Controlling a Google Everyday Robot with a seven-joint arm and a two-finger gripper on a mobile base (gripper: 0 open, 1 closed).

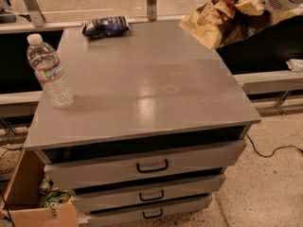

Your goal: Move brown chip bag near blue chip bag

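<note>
The robot's gripper needs to release the brown chip bag on the cabinet top in front of the middle post (158,30).
The brown chip bag (220,23), crinkly dark brown and cream-yellow, hangs in the air above the back right corner of the grey cabinet top (156,93). My gripper (252,4), at the end of the white arm coming in from the top right, is shut on the bag's right end. The blue chip bag (105,26), small and dark navy, lies on the cabinet top at its back edge, left of centre. The brown bag is well to the right of it, apart from it.
A clear water bottle (49,72) stands upright near the cabinet top's left edge. Three drawers with dark handles (152,167) are below. An open cardboard box (26,195) sits on the floor at the lower left. A rail and posts run behind the cabinet.
</note>
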